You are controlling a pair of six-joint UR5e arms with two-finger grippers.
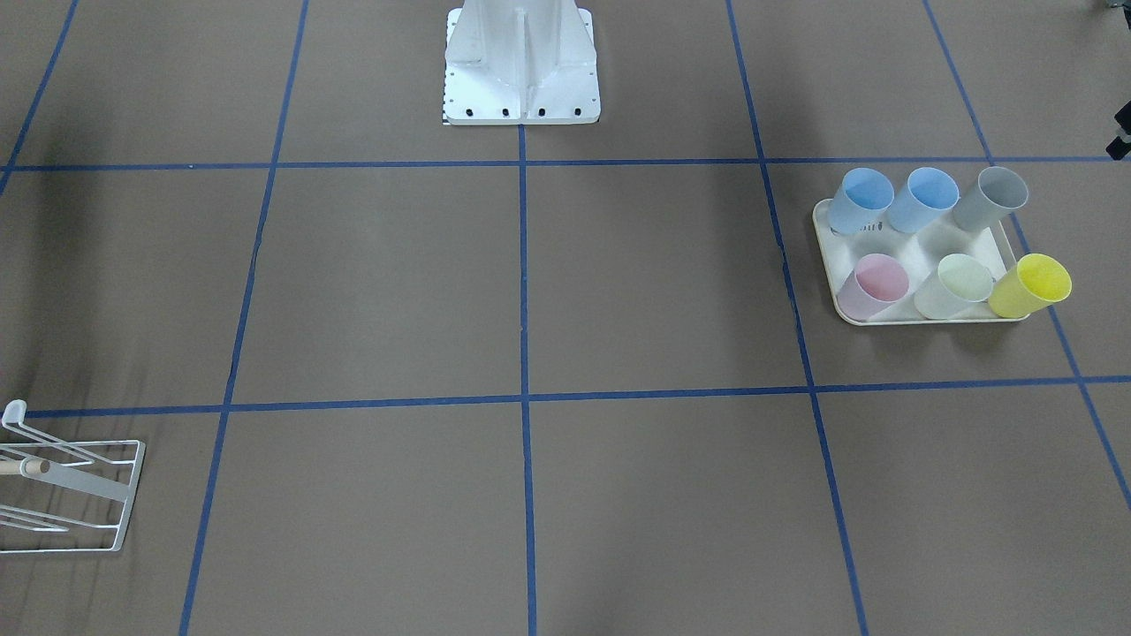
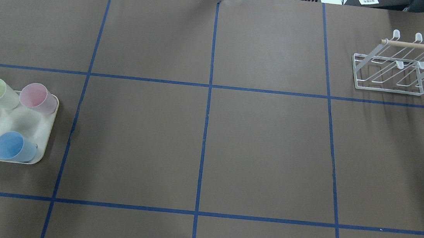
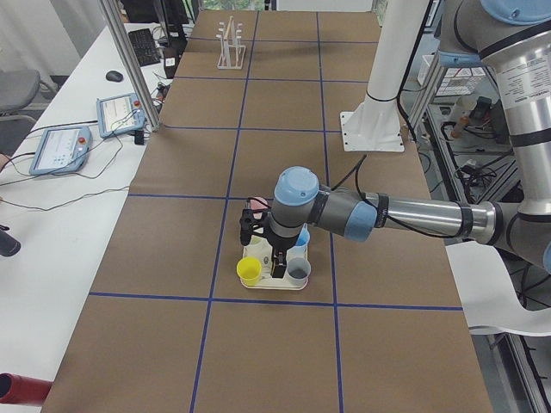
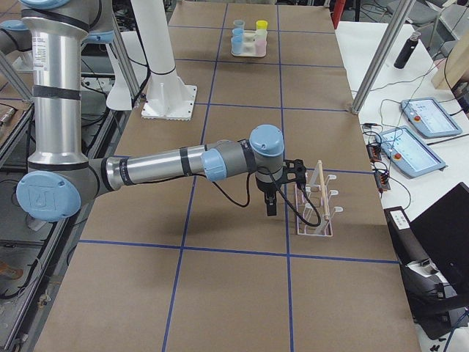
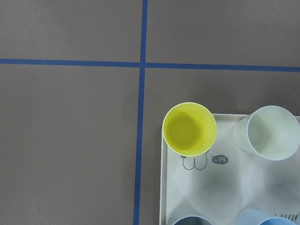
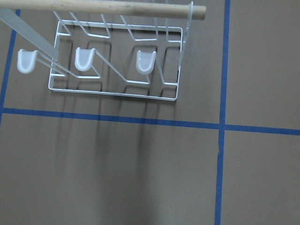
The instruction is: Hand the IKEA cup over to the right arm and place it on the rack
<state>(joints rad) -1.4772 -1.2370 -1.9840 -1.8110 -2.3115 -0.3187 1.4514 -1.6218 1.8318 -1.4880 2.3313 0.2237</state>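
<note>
The grey cup's rim point(image 1: 1026, 194) point(image 5: 175, 222) is the next place for my left gripper to go and close, on the side away from the two blue cups.
Several plastic cups stand on a cream tray point(image 1: 928, 243): two blue, a grey, a pink point(image 1: 875, 284), a pale green and a yellow cup point(image 1: 1031, 284). In the exterior left view my left gripper point(image 3: 276, 266) hangs just above the tray; I cannot tell if it is open or shut. The left wrist view looks straight down on the yellow cup point(image 5: 189, 129) and tray point(image 5: 225, 187). The white wire rack point(image 2: 391, 70) with its wooden dowel stands empty. In the exterior right view my right gripper point(image 4: 270, 207) hangs beside the rack point(image 4: 315, 205); I cannot tell its state. The rack also shows in the right wrist view point(image 6: 117, 79).
The robot's white base point(image 1: 521, 62) stands at the middle of the near table edge. Blue tape lines divide the brown table. Two teach pendants point(image 3: 60, 146) lie on the side bench beyond the table. Neither arm shows in the overhead view, but the tip of my left gripper shows at the right edge of the front view.
</note>
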